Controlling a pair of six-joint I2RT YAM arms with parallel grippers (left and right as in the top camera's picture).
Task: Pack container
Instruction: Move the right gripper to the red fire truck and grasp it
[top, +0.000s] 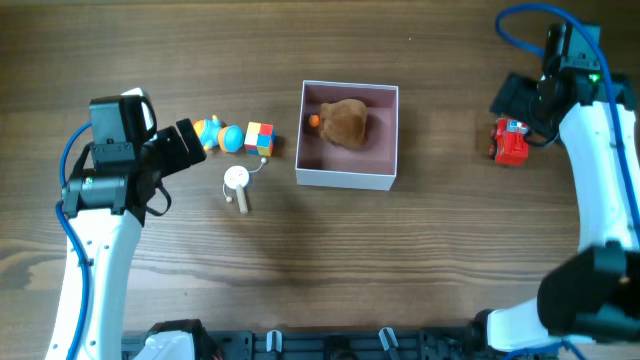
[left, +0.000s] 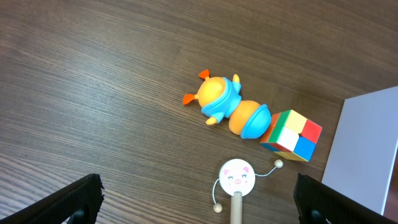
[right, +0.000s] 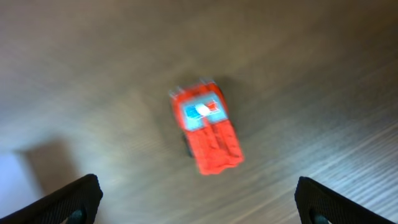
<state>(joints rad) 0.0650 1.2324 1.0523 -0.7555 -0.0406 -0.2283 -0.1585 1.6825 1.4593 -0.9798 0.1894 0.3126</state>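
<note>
My right gripper is to close on the back part (top: 511, 152) (right: 216, 148) of the red toy car, behind its roof lights, so that the car can go to the container.
The container (top: 347, 178) is a square white-walled box with a pink inside at the table's middle; a brown plush toy (top: 346, 122) with an orange bit lies in it. Its white wall shows in the left wrist view (left: 367, 149). A blue-and-orange duck toy (top: 220, 135), a colour cube (top: 259, 137) and a white pig-face rattle drum (top: 237, 186) lie left of it. My left gripper (left: 196, 205) is open and empty, above the drum (left: 236, 177), near the duck (left: 230, 107) and cube (left: 291, 134). My right gripper (right: 196, 208) is open above a red toy car (right: 206, 132), also seen overhead (top: 511, 141).
Dark wooden table all around. Blue cables run along both arms. The right arm's base stands at the lower right (top: 590, 300). A black rail runs along the front edge (top: 330, 345).
</note>
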